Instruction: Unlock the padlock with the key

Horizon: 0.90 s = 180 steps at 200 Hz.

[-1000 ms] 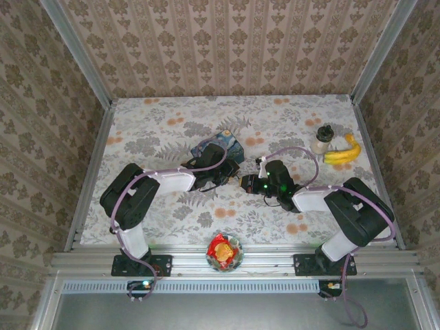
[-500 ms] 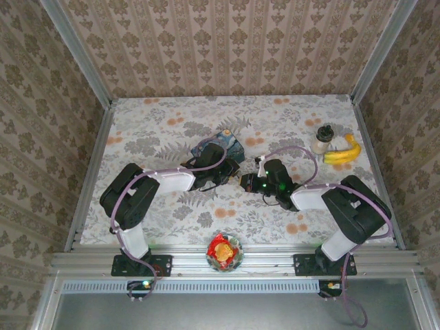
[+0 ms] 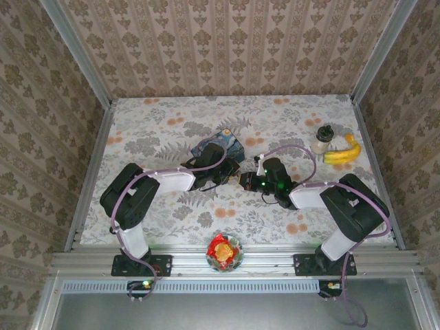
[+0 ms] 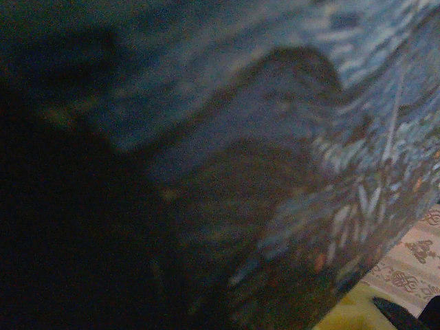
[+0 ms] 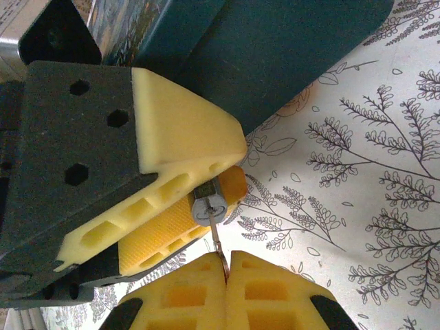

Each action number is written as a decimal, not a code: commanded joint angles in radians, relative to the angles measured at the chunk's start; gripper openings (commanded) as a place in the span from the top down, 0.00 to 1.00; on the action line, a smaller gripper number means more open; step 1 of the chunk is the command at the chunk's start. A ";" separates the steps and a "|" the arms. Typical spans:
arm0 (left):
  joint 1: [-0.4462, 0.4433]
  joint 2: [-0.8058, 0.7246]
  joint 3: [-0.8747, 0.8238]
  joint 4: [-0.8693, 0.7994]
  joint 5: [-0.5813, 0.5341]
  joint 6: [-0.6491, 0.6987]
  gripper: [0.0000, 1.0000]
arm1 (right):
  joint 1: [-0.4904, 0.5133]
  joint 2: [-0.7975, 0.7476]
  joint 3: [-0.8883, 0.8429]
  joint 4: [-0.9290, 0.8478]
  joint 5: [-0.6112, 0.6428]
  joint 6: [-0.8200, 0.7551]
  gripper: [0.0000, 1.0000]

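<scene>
My right gripper is holding only the far end of the key, so it should open, turn, and take the key close to the padlock's keyhole (image 5: 214,225) before it twists the key.
The padlock (image 5: 208,204), tiny with a silver keyhole face, is pinched between the yellow pads of my left gripper (image 5: 236,170), which is shut on it. My right gripper (image 5: 227,265) is shut on the key (image 5: 218,242). The key's thin blade reaches up to the keyhole, its tip at or in the slot. In the top view the left gripper (image 3: 232,178) and right gripper (image 3: 245,182) meet tip to tip at mid-table. The left wrist view is dark and blurred; part of one of my own fingers can be made out there, at the lower right.
The blue starry-night tin (image 3: 218,145) lies just behind the left gripper and is pressed close in the left wrist view (image 4: 289,137). A banana (image 3: 342,152) and a small jar (image 3: 321,139) sit at the far right. A bowl of sweets (image 3: 224,251) rests on the near rail.
My right gripper has crept a little left toward the left gripper, bringing the key to the padlock. The left arm has stayed put.
</scene>
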<state>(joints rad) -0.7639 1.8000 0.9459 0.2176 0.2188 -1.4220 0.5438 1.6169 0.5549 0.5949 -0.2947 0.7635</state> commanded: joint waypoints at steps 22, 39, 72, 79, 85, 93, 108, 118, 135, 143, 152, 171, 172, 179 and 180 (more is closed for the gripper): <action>-0.009 0.065 -0.018 -0.093 0.192 -0.137 0.84 | -0.013 0.011 0.049 0.017 0.015 0.004 1.00; -0.012 0.070 -0.013 -0.096 0.198 -0.135 0.84 | -0.016 0.009 0.059 0.011 0.008 -0.008 1.00; -0.016 0.084 -0.007 -0.095 0.212 -0.132 0.84 | -0.033 0.024 0.087 0.003 -0.015 -0.016 1.00; -0.017 0.085 -0.006 -0.094 0.213 -0.132 0.84 | -0.037 0.029 0.092 0.006 -0.020 -0.014 1.00; -0.018 0.085 -0.006 -0.092 0.213 -0.130 0.84 | -0.041 0.033 0.096 0.010 -0.027 -0.010 1.00; -0.018 0.084 -0.006 -0.088 0.215 -0.129 0.84 | -0.049 0.040 0.099 0.022 -0.036 -0.005 1.00; -0.018 0.081 -0.006 -0.085 0.213 -0.124 0.84 | -0.063 0.053 0.102 0.048 -0.055 0.007 1.00; -0.019 0.079 -0.006 -0.089 0.211 -0.121 0.84 | -0.073 0.064 0.103 0.071 -0.072 0.014 1.00; -0.020 0.076 -0.006 -0.095 0.209 -0.117 0.84 | -0.088 0.085 0.104 0.123 -0.103 0.023 1.00; -0.020 0.076 -0.005 -0.096 0.209 -0.115 0.84 | -0.092 0.095 0.108 0.139 -0.116 0.022 1.00; -0.023 0.076 -0.003 -0.100 0.209 -0.112 0.84 | -0.094 0.107 0.116 0.148 -0.125 0.017 1.00; -0.025 0.080 0.005 -0.106 0.211 -0.109 0.86 | -0.095 0.132 0.139 0.161 -0.137 0.005 1.00; -0.026 0.081 0.006 -0.107 0.211 -0.109 0.86 | -0.096 0.133 0.140 0.161 -0.138 0.005 1.00; -0.027 0.082 0.006 -0.107 0.211 -0.110 0.86 | -0.096 0.140 0.148 0.165 -0.141 -0.001 1.00; -0.027 0.082 0.006 -0.107 0.212 -0.110 0.86 | -0.096 0.141 0.150 0.166 -0.141 -0.002 1.00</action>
<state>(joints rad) -0.7574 1.8248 0.9699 0.2317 0.2127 -1.4204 0.4557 1.7218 0.6300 0.6395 -0.4480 0.7658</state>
